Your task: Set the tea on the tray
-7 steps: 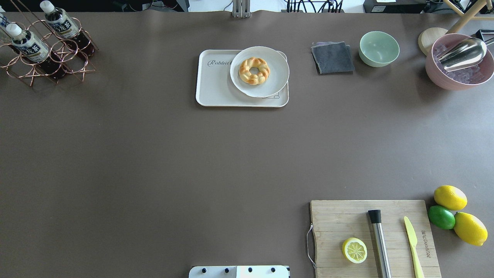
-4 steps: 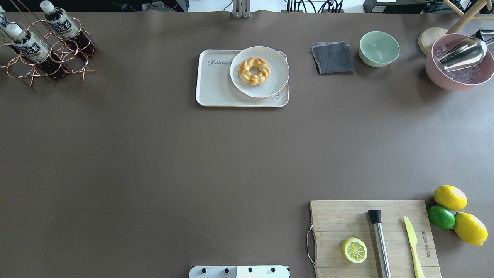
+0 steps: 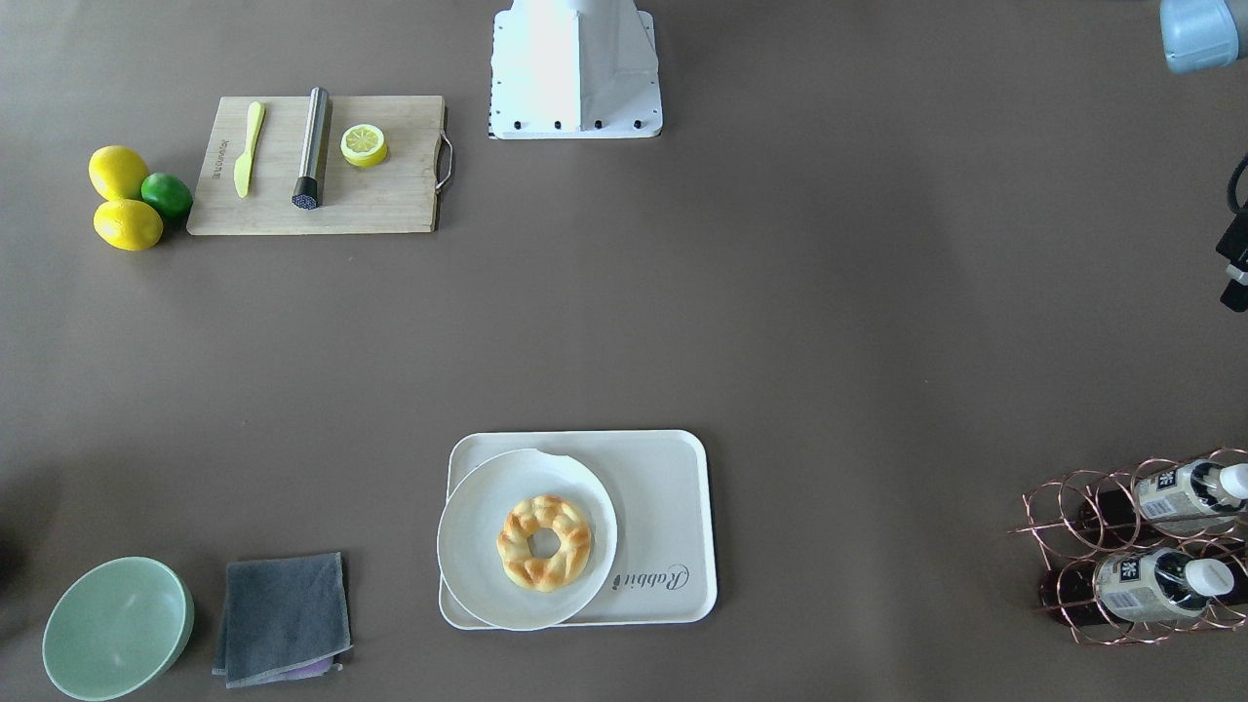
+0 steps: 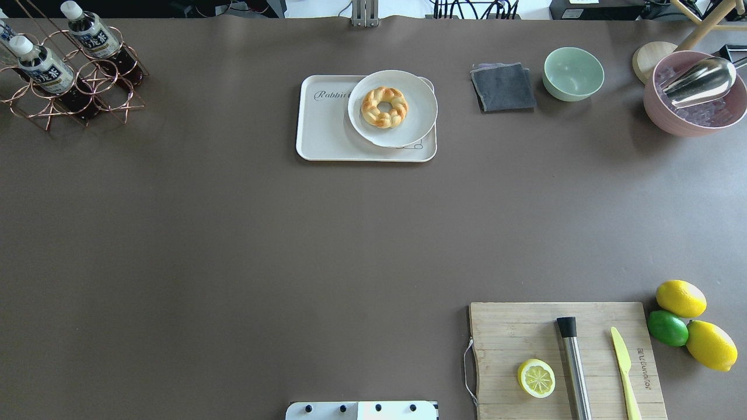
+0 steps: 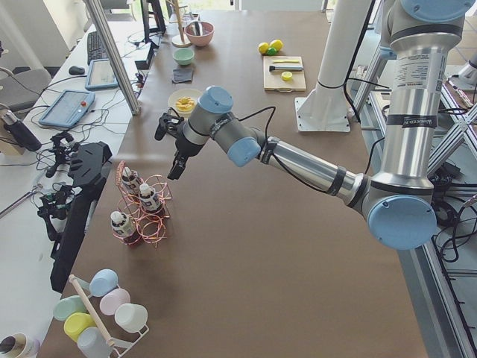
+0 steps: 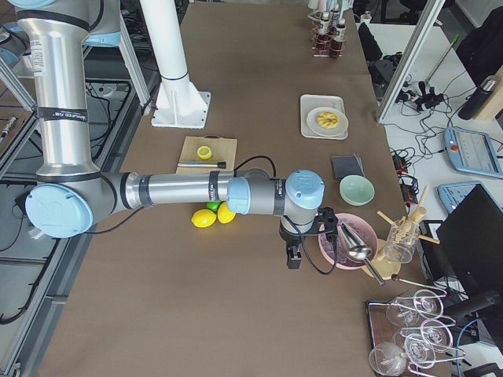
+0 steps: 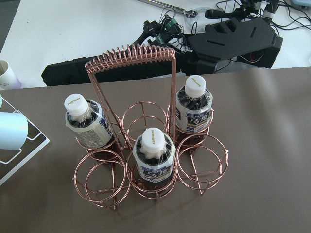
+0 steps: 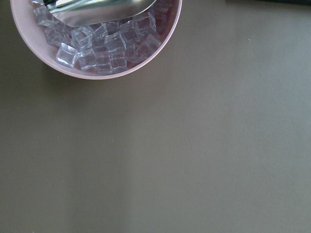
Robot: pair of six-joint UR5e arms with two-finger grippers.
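I need to close my left gripper on the white cap [image 3: 1234, 480] [image 7: 153, 140] of the middle tea bottle, the one in the near row of the copper wire rack.
Three tea bottles [image 7: 153, 155] with white caps stand in a copper wire rack [image 7: 112, 189] at the table's far left [image 4: 44, 65]. The cream tray [image 4: 324, 131] marked "Rabbit" lies at the far middle; it also shows in the front-facing view [image 3: 663, 487]. A round white plate [image 4: 417, 93] with a braided ring pastry [image 4: 384, 107] covers its right part. My left gripper [image 5: 177, 165] hovers above and just beside the rack; it is open. My right gripper [image 6: 293, 255] hangs by the pink ice bowl [image 6: 346, 239], wide open.
A grey cloth [image 4: 503, 87], a green bowl [image 4: 573, 73] and the pink bowl of ice with a metal scoop [image 4: 700, 81] stand at the far right. A wooden cutting board [image 4: 525, 326] with half a lemon, a muddler and a knife lies near right, beside lemons and a lime [image 4: 668, 328].
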